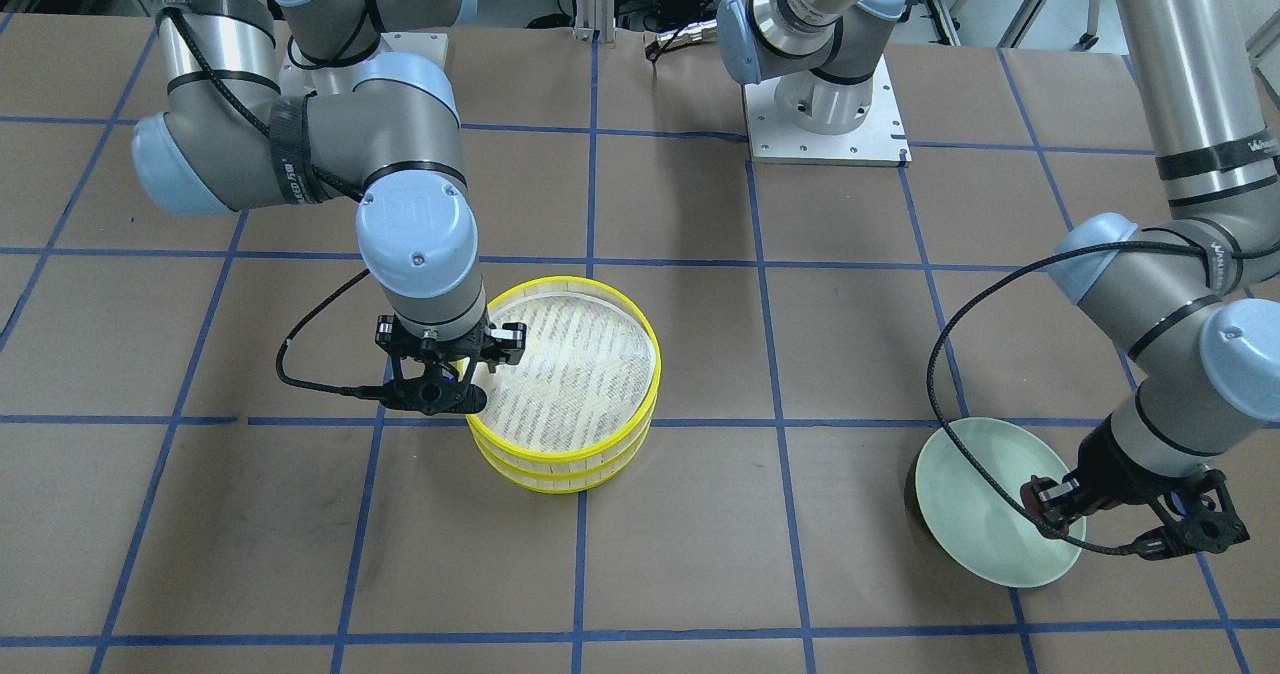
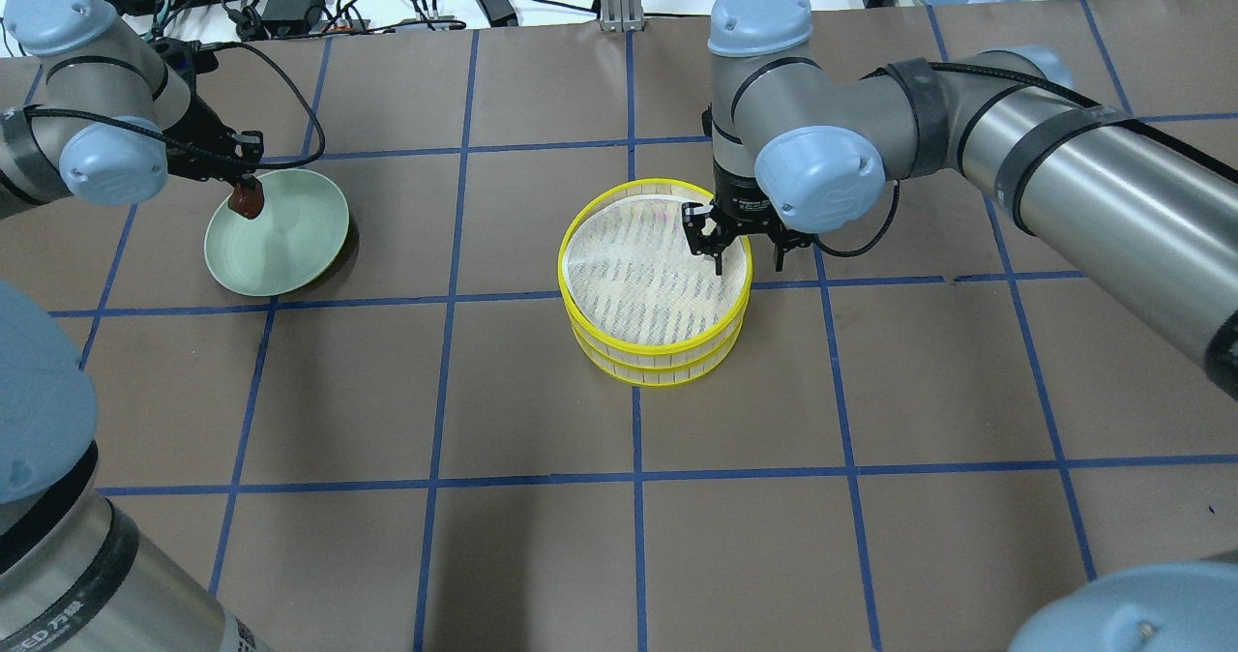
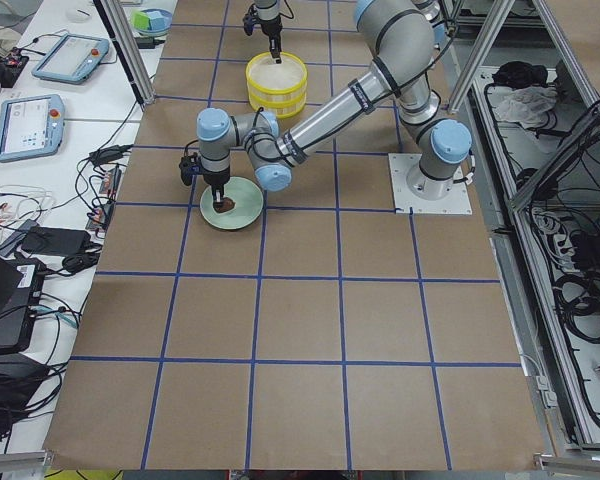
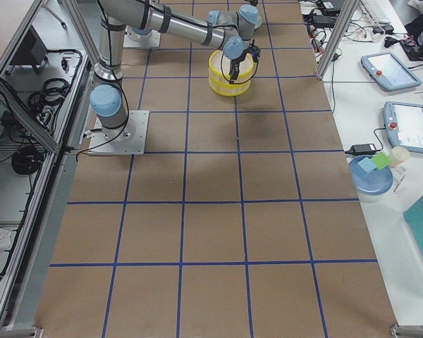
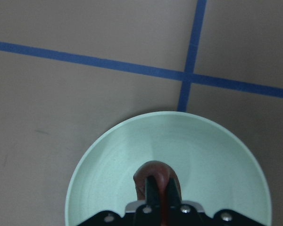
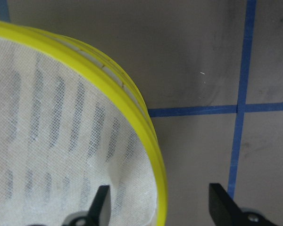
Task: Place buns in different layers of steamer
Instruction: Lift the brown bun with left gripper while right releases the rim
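My left gripper has the reddish-brown bun. It will let go of it on the top layer's white mesh [image 1: 587, 396], slightly toward the green plate.
The steamer's two stacked layers [image 2: 580, 335] stand mid-table; the top layer's yellow rim [image 1: 655, 354] rings a bare white mesh liner [image 6: 47, 141]. My right gripper [image 2: 747, 263] is open and straddles the top rim [image 6: 151, 141], one finger over the mesh and one outside. My left gripper [image 2: 246, 197] is shut on the dark reddish-brown bun [image 5: 153, 175] and holds it just over the pale green plate [image 5: 212, 155]. The cream-white bun shows in no view.
The green plate [image 2: 290, 246] sits far left of the steamer, on the right in the front-facing view [image 1: 960, 484]. Blue tape lines grid the brown table. The right arm's wrist [image 2: 817, 168] hangs over the steamer's right-hand rim. Both arm bases stand at the robot's edge.
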`<state>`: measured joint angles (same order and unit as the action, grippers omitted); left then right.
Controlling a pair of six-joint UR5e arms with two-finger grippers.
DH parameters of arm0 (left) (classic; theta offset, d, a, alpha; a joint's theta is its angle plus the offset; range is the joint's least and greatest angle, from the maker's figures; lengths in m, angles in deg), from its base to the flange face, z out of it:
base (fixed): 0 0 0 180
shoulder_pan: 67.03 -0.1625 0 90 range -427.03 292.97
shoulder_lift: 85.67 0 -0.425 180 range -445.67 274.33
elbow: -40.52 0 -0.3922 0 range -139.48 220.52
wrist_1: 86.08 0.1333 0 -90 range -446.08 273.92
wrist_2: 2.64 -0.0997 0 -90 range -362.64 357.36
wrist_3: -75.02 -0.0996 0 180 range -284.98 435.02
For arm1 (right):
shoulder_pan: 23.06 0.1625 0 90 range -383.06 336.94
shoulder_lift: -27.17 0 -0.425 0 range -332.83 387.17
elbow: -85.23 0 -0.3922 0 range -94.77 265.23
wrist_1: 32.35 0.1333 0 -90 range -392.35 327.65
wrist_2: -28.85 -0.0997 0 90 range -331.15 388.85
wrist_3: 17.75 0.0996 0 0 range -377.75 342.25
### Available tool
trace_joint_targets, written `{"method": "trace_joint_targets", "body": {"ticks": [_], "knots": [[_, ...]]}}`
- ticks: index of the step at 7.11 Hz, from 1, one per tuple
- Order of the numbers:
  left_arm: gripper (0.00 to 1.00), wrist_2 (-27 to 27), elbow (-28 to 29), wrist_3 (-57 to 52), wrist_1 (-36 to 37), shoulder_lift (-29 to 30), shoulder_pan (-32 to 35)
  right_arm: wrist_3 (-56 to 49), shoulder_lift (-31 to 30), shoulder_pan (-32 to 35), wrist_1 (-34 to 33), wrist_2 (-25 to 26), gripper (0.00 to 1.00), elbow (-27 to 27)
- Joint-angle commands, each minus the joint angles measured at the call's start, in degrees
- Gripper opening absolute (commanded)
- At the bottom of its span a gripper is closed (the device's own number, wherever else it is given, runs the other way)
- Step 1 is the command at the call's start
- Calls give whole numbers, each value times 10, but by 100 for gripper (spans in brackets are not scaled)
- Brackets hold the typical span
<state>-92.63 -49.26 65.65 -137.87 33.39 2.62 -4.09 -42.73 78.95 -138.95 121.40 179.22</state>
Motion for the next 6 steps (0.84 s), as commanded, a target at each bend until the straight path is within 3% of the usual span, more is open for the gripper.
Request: {"method": "trace_joint_targets", "body": {"ticks": [1,2,4,6], "knots": [[0,0,3,67,-8,-28,49,0,-66,-1,18,-3,100,-7],[0,1,3,114,-11,-40,80,0,-106,-2,53,-5,100,-25],[0,13,1,183,-23,-61,152,0,-167,-11,188,-8,100,-91],[0,17,0,255,-29,-77,222,-1,-178,-16,238,-7,100,-119]]}}
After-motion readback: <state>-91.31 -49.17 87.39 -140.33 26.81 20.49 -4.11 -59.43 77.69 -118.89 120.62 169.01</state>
